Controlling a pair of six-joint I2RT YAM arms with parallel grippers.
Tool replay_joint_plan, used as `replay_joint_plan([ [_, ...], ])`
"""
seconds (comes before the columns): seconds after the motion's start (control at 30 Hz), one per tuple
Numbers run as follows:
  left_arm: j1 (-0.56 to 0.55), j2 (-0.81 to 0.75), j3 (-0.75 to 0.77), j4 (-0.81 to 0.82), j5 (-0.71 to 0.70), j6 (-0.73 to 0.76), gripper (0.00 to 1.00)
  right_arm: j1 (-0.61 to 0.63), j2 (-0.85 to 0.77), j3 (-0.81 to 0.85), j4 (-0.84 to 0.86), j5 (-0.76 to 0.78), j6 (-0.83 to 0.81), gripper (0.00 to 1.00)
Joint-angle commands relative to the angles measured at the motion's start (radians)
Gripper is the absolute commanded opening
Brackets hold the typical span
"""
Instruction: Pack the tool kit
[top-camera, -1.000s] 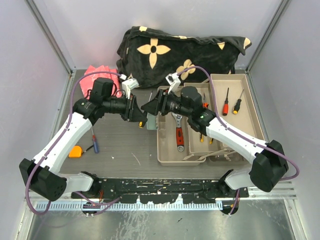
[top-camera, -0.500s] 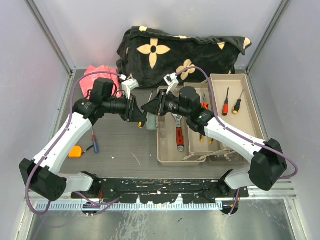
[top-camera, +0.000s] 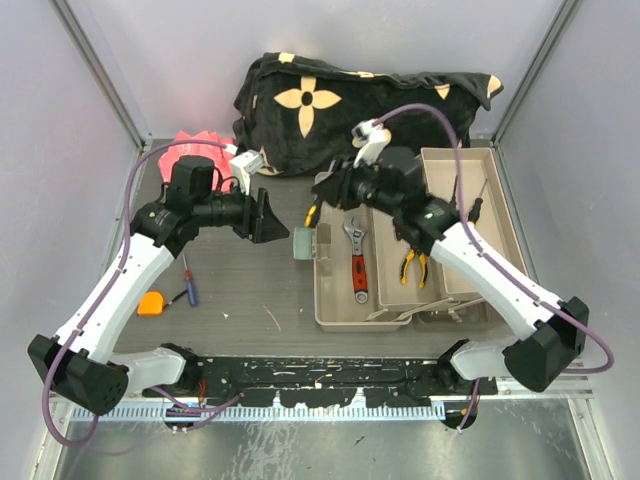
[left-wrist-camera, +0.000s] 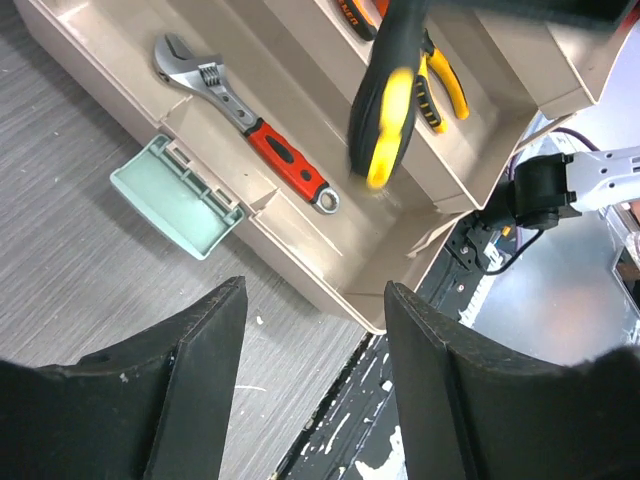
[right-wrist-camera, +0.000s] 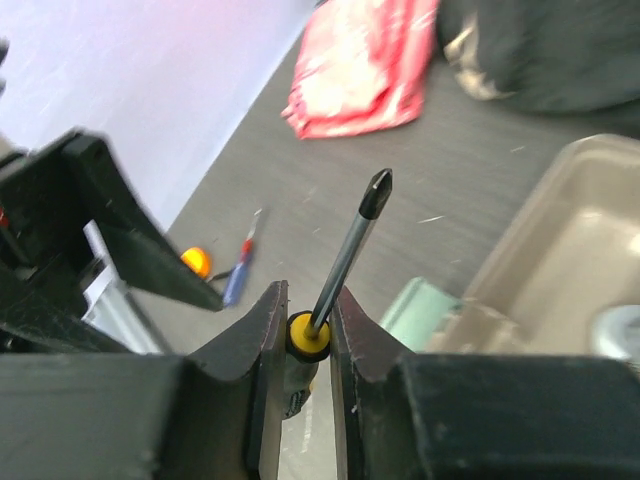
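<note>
My right gripper will let go of the yellow-and-black screwdriver in the screwdrivers' tray, along the tray's side (top-camera: 443, 205) nearest the yellow-handled pliers.
My right gripper (top-camera: 320, 203) (right-wrist-camera: 308, 300) is shut on the yellow-and-black handle of a screwdriver (right-wrist-camera: 348, 255) (top-camera: 311, 213) and holds it above the left edge of the toolbox's beige tray (top-camera: 335, 300). The shaft sticks up between the fingers. From the left wrist, the handle (left-wrist-camera: 385, 110) is a blur over the tray. My left gripper (top-camera: 272, 218) (left-wrist-camera: 315, 300) is open and empty over the table, left of the box. A red-handled wrench (top-camera: 357, 265) (left-wrist-camera: 250, 125) and yellow-handled pliers (top-camera: 412, 265) (left-wrist-camera: 440, 90) lie in the trays. Two screwdrivers (top-camera: 475, 210) lie in the right tray.
A blue-and-red screwdriver (top-camera: 188, 285) (right-wrist-camera: 238, 275) and an orange tape measure (top-camera: 150, 303) (right-wrist-camera: 195, 262) lie on the table at left. A red packet (top-camera: 200, 150) and the black flower-patterned blanket (top-camera: 350, 100) sit at the back. A pale green latch (top-camera: 303, 245) (left-wrist-camera: 175, 195) juts from the box's left side.
The right gripper shut on the screwdriver and the left gripper let it go. The left arm drew back to the left; the right arm carried the screwdriver back and right.
</note>
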Motion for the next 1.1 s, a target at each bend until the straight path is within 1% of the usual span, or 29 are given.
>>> replay_joint_plan([
  [0.0, 0.012, -0.049, -0.004, 0.038, -0.027, 0.010, 0.58, -0.133, -0.100, 0.176, -0.213, 0.134, -0.149, 0.01],
  [0.2, 0.015, -0.076, -0.030, 0.026, -0.049, 0.037, 0.58, -0.491, -0.140, 0.366, -0.533, 0.261, -0.317, 0.01],
  [0.27, 0.015, -0.076, -0.033, 0.022, -0.054, 0.040, 0.57, -0.579, -0.138, 0.391, -0.596, 0.297, -0.359, 0.01],
  [0.37, 0.016, -0.075, -0.029, 0.008, -0.063, 0.046, 0.57, -0.653, -0.134, 0.370, -0.641, 0.315, -0.399, 0.01],
  [0.53, 0.017, -0.090, -0.035, -0.024, -0.087, 0.077, 0.57, -0.694, -0.121, 0.279, -0.648, 0.307, -0.413, 0.01],
  [0.63, 0.017, -0.106, -0.052, -0.028, -0.098, 0.094, 0.57, -0.697, -0.107, 0.235, -0.624, 0.264, -0.400, 0.01],
  [0.93, 0.017, -0.114, -0.077, -0.035, -0.107, 0.114, 0.56, -0.697, -0.079, 0.151, -0.547, 0.177, -0.373, 0.01],
  [1.07, 0.016, -0.103, -0.075, -0.029, -0.099, 0.107, 0.56, -0.697, -0.069, 0.124, -0.535, 0.171, -0.379, 0.01],
])
